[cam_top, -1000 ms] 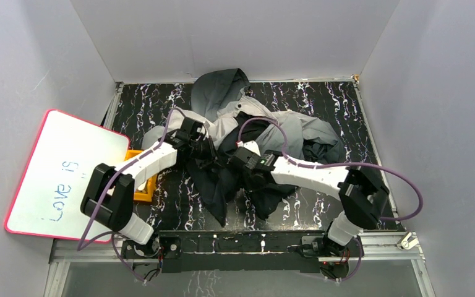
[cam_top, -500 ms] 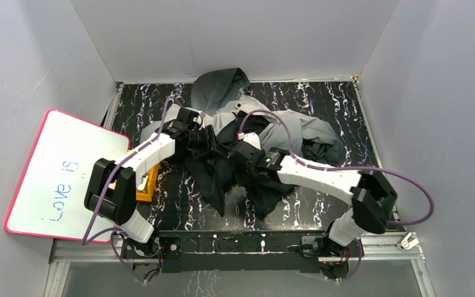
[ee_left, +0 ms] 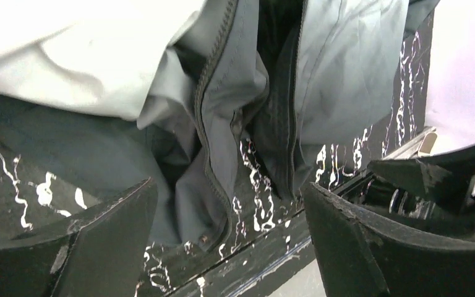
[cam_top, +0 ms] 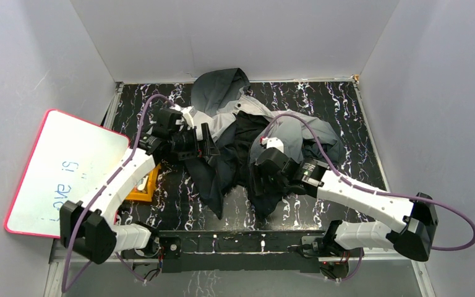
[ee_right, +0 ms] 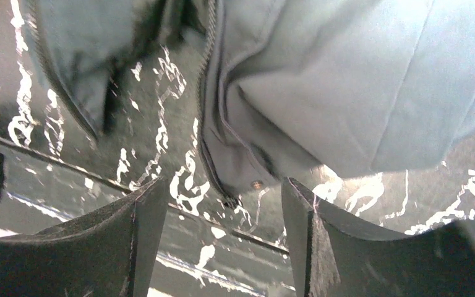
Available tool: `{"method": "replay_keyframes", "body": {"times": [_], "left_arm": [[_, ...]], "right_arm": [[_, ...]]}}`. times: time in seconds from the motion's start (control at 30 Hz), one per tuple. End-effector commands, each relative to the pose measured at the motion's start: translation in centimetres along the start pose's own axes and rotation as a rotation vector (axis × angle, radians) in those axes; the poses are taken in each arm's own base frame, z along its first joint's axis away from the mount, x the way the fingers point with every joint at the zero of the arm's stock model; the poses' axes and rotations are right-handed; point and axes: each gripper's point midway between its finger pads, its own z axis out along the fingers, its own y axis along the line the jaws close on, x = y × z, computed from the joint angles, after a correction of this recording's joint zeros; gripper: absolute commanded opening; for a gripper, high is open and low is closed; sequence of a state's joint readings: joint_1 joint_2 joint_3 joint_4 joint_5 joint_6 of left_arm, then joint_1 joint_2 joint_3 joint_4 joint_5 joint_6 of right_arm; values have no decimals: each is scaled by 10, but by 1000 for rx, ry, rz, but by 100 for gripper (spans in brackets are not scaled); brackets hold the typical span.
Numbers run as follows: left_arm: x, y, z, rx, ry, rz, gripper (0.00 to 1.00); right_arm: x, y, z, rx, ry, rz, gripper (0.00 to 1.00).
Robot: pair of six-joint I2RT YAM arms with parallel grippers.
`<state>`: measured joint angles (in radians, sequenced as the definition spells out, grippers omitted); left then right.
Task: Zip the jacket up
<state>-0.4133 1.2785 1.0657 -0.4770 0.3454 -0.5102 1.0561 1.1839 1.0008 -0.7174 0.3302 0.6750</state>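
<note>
The jacket's zipper edges are wide apart, so next I grip the jacket's corner [ee_right: 257,184] by the snap with my right gripper and pull it toward the other edge.
The jacket [cam_top: 247,133] lies crumpled mid-table, hood toward the back wall, dark front panels spread toward me. My left gripper [cam_top: 209,143] hovers over its left front edge, open and empty. In the left wrist view the gripper [ee_left: 229,241] looks down on two zipper edges [ee_left: 213,124] lying apart, with a lower corner and its snap [ee_left: 204,238] between the fingers [ee_left: 99,247]. My right gripper [cam_top: 261,182] is open above the right hem. In the right wrist view the gripper [ee_right: 222,241] frames the zipper end [ee_right: 229,199] beside a snap [ee_right: 256,184], touching nothing.
A pink-rimmed whiteboard [cam_top: 62,173] leans off the table's left side, with a yellow object [cam_top: 143,185] beside it under my left arm. The black marbled table [cam_top: 346,111] is closed in by grey walls on three sides.
Both grippers went from shut to open and let go of the jacket's front. The left one drew back and left, the right one pulled right and toward the near edge.
</note>
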Motion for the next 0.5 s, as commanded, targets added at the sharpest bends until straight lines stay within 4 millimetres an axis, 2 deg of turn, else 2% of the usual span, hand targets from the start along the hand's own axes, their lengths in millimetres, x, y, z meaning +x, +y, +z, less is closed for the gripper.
{"method": "replay_keyframes", "body": {"times": [0.0,0.17,0.27,0.47], "left_arm": [[28,3,-27,0,51,30,87],[34,5,-44,-5,10,67,88],[32,11,-54,-44,-34,95,89],[32,11,-66,-41,-73,141,90]], "right_arm": [[34,-17,-5,21,93,4,73],[61,-30,7,64,163,10,62],[71,-26,15,49,203,17,51],[80,-13,31,13,250,22,32]]}}
